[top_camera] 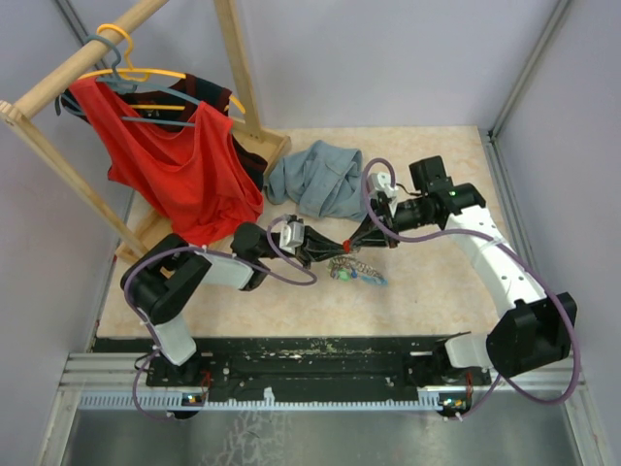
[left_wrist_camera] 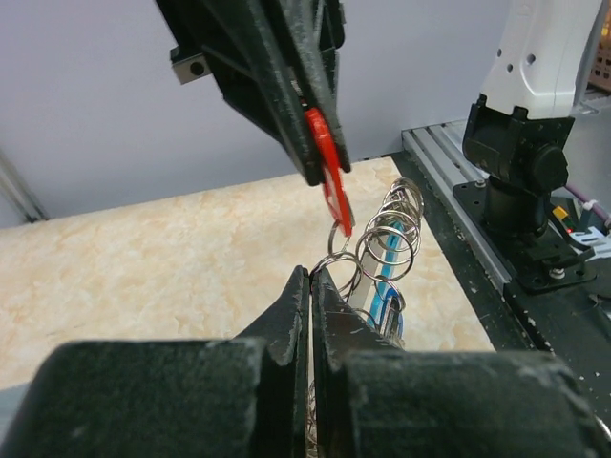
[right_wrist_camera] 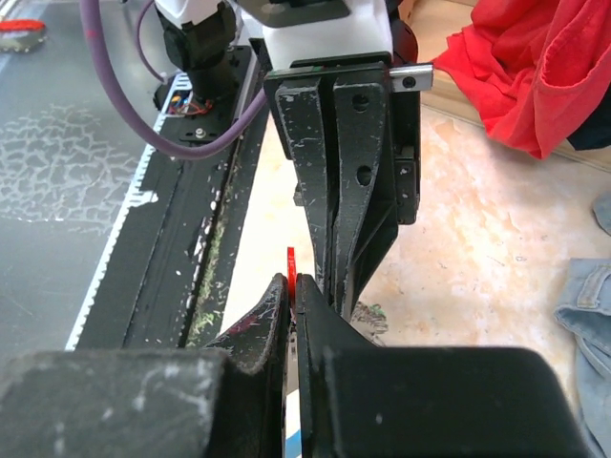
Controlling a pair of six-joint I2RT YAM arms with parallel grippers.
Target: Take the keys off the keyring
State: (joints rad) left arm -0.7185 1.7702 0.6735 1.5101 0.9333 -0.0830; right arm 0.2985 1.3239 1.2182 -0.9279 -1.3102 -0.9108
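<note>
The loose chain has a ring below the red-headed key held in my right gripper, so my left gripper should open, move up and close on the key itself (left_wrist_camera: 335,193).
A red-headed key (left_wrist_camera: 330,181) is pinched in my right gripper (right_wrist_camera: 292,281), which is shut on it; the key (right_wrist_camera: 291,260) shows edge-on between the pads. From this key hangs a chain of silvery rings (left_wrist_camera: 387,234). These belong to the keyring (top_camera: 356,273), whose light blue part (left_wrist_camera: 386,303) trails below. My left gripper (left_wrist_camera: 313,274) is shut on one small ring at the top of that chain. In the top view the two grippers meet tip to tip over the table's middle, left gripper (top_camera: 323,254) and right gripper (top_camera: 356,239). Other keys are too small to tell apart.
A grey-blue cloth garment (top_camera: 315,180) lies behind the grippers. A wooden clothes rack (top_camera: 58,83) with a red garment (top_camera: 179,170) and hangers stands at the back left. The black base rail (top_camera: 320,354) runs along the near edge.
</note>
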